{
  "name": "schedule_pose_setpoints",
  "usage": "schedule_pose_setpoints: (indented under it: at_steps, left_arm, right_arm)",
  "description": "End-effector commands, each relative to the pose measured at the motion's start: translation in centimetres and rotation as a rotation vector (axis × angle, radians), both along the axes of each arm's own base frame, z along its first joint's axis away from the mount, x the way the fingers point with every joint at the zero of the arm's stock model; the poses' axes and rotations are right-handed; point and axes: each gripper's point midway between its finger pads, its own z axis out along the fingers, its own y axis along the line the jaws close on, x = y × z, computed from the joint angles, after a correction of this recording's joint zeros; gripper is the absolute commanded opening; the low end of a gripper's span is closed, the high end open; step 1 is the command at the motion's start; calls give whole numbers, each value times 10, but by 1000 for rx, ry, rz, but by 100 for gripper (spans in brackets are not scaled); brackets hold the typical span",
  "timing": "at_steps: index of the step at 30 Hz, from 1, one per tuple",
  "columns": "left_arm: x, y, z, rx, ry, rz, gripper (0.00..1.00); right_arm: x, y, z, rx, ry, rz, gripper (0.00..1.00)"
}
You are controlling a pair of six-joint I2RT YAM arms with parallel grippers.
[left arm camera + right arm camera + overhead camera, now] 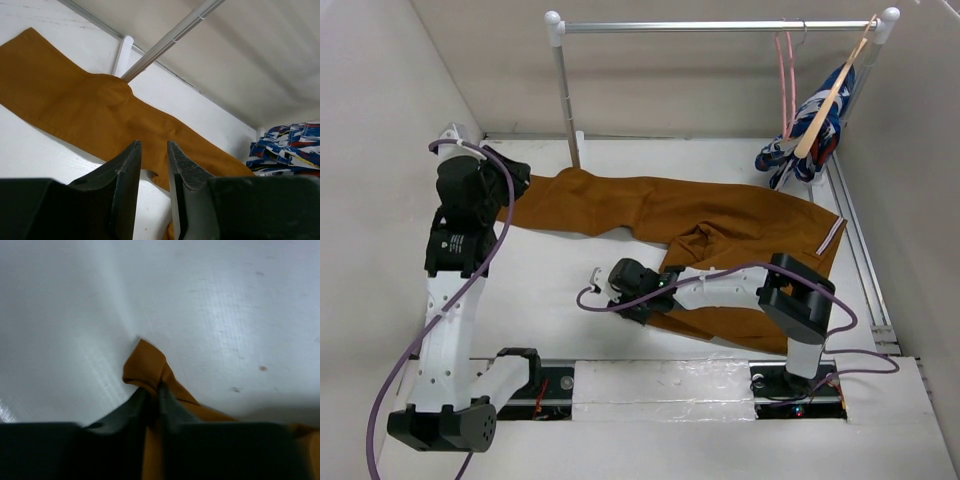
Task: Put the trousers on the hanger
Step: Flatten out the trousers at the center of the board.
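The trousers' near leg lies bunched short of the long leg's end, so I will grip the near leg's corner (pixel 145 362) with my left gripper and draw it there.
The rust-brown trousers (pixel 700 215) lie spread on the white table, one leg running left, the other bunched under my right arm. My right gripper (pixel 610 283) is low over the table's middle, and in the right wrist view it (pixel 152 387) is shut on a folded corner of the trousers (pixel 147 362). My left gripper (pixel 515 182) hovers at the far left by the end of the long leg. Its jaws (pixel 154 145) stand slightly apart with nothing between them, the trousers (pixel 100 110) lying beyond. The pink hanger (pixel 786 80) hangs from the rail at the back right.
A metal rail (pixel 720 26) on grey metal posts spans the back; its left post (pixel 565 100) stands just behind the trousers. A pale wooden hanger with a blue, white and red garment (pixel 810 135) hangs at the right end. Walls close in on both sides.
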Motion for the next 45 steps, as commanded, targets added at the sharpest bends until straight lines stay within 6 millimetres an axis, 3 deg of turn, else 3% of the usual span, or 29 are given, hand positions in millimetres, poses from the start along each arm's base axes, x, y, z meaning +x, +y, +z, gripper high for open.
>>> schedule_pose_setpoints:
  at_steps: [1,3,5,7,9,11,12,14,16,22,24,25,26,27,28,30,31,32,33,34,35,36,37,38,39,40,41,42,45]
  left_arm:
    - [-10,1,37,15,-78,-6,24]
    - [-12,3,46,24,-87,0,24]
    - [-15,11,69,51,-130,37,27]
    - [-15,17,89,90,-157,59,30]
    - [-7,28,92,135,-140,110,40]
    - [-6,38,111,189,-153,150,47]
    - [3,42,101,210,-97,160,48]
    - [4,49,115,228,-116,195,49]
    - [9,51,119,226,-115,209,52]
    - [25,47,100,221,-64,188,55]
    - [30,50,82,236,-13,202,56]
    - [33,57,60,245,45,225,57]
    - [33,57,59,245,46,227,57]
    - [32,61,55,245,54,237,57]
    - [33,61,38,249,89,233,57]
    - [29,62,30,253,99,239,58]
    - [28,62,16,256,129,236,61]
    - [27,60,9,259,141,214,61]
    - [24,58,7,262,138,204,61]
    - [22,52,-15,272,185,176,61]
    - [22,47,-26,284,209,131,59]
    - [19,37,-46,289,267,77,56]
    - [15,29,-73,295,336,27,52]
    - [10,14,-90,290,375,-49,39]
    - [2,-7,-112,302,428,-142,34]
    - [-10,-18,-142,297,499,-202,28]
    - [-19,-34,-155,282,521,-274,18]
    - [-30,-51,-164,295,531,-328,16]
    - [-57,-58,-205,275,636,-383,14]
  right_arm:
    - [22,-2,-10,-41,-78,-144,13]
    - [13,4,-18,-62,-40,-110,0]
    - [5,28,7,-1,-50,-43,0]
    - [-13,65,71,160,-57,78,0]
    - [-28,84,132,303,-52,164,0]
    - [-42,98,224,502,-83,230,0]
    - [-51,98,247,551,-69,268,0]
    - [-46,94,299,664,-95,266,0]
    - [-45,97,315,740,-51,278,0]
    - [-3,112,280,887,135,154,1]
    - [24,112,256,901,158,61,28]
    - [31,115,228,816,182,69,55]
    - [31,115,228,815,182,69,55]
    - [30,105,188,668,245,47,58]
    - [36,102,191,629,188,78,60]
    - [35,86,179,556,143,57,66]
    - [37,73,200,595,105,55,69]
    - [34,54,181,565,125,33,69]
    - [36,44,185,591,113,23,69]
    - [34,26,209,642,75,13,69]
    - [40,0,187,611,82,-43,65]
    - [43,-17,187,615,63,-72,59]
    - [44,-35,182,600,53,-104,35]
    - [51,-63,197,618,1,-160,20]
    - [49,-93,171,527,-2,-247,6]
    - [49,-114,166,491,-26,-304,0]
    - [44,-139,183,519,-92,-358,0]
    - [47,-174,161,452,-107,-479,0]
    - [42,-228,169,510,-173,-618,0]
